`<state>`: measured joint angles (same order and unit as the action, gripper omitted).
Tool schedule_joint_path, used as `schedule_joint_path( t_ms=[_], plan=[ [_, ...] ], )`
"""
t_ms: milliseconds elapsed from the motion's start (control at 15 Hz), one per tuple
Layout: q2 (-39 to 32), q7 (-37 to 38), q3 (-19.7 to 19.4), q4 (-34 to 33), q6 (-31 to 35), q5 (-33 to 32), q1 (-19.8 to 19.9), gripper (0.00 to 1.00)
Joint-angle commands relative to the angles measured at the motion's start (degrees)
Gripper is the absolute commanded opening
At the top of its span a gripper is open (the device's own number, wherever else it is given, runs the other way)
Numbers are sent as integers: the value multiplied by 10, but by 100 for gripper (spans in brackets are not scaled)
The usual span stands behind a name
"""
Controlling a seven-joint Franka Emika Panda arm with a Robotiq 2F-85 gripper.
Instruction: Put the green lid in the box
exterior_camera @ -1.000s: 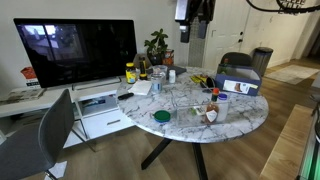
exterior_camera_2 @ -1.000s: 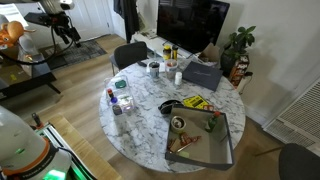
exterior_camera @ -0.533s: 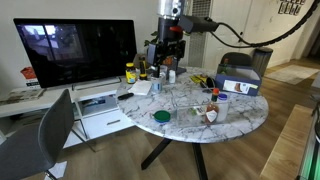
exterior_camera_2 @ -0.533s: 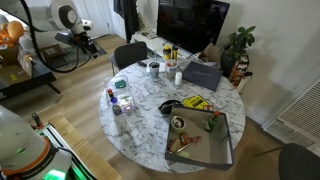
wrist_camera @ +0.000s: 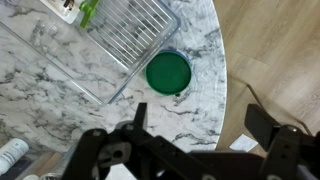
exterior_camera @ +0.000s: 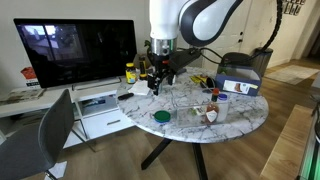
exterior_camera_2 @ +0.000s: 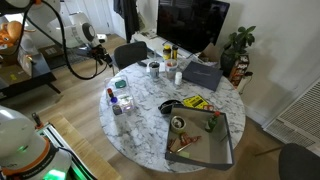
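Observation:
Next, the robot's gripper will move to the green lid's rim (exterior_camera: 155, 115) (wrist_camera: 189, 79) on the side away from the clear tray and close there.
The green lid (exterior_camera: 161, 116) lies flat on the marble table near its edge. It also shows in an exterior view (exterior_camera_2: 121, 85) and in the wrist view (wrist_camera: 168, 72), beside the corner of a clear tray. The blue box (exterior_camera: 238, 87) with a white patch stands on the far side of the table, and its dark rim and inside show in an exterior view (exterior_camera_2: 215, 148). My gripper (exterior_camera: 157, 85) hangs above the table, higher than the lid and apart from it. It is open and empty in the wrist view (wrist_camera: 205, 125) and also shows in an exterior view (exterior_camera_2: 101, 62).
A clear tray with a wire rack (wrist_camera: 100, 40) lies next to the lid. Small bottles (exterior_camera: 214, 102) and jars (exterior_camera: 130, 72) stand on the table. A white low stand (exterior_camera: 98, 100) sits under the TV. A grey chair (exterior_camera: 55, 130) stands close by.
The arm has swung down from the top of the view to over the table near the lid. The lid and the box have not moved.

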<state>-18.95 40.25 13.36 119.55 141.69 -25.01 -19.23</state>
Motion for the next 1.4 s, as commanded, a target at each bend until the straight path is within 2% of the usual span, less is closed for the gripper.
schedule_joint_path(
  t_ms=[0,133,467,933,1200,1267,1333],
  plan=[
    [-3,-9,-23,-5,2,11,-23,100],
    [-4,-9,-23,-9,1,10,-26,100],
    [-95,-98,-18,-86,12,80,-17,100],
    [-201,-130,-66,-185,-3,107,-43,100],
    [-250,-144,-72,-228,-17,127,-48,100],
    [-260,-142,-76,-238,-20,129,-53,99],
    [-269,-142,-77,-246,-22,134,-54,80]
  ],
)
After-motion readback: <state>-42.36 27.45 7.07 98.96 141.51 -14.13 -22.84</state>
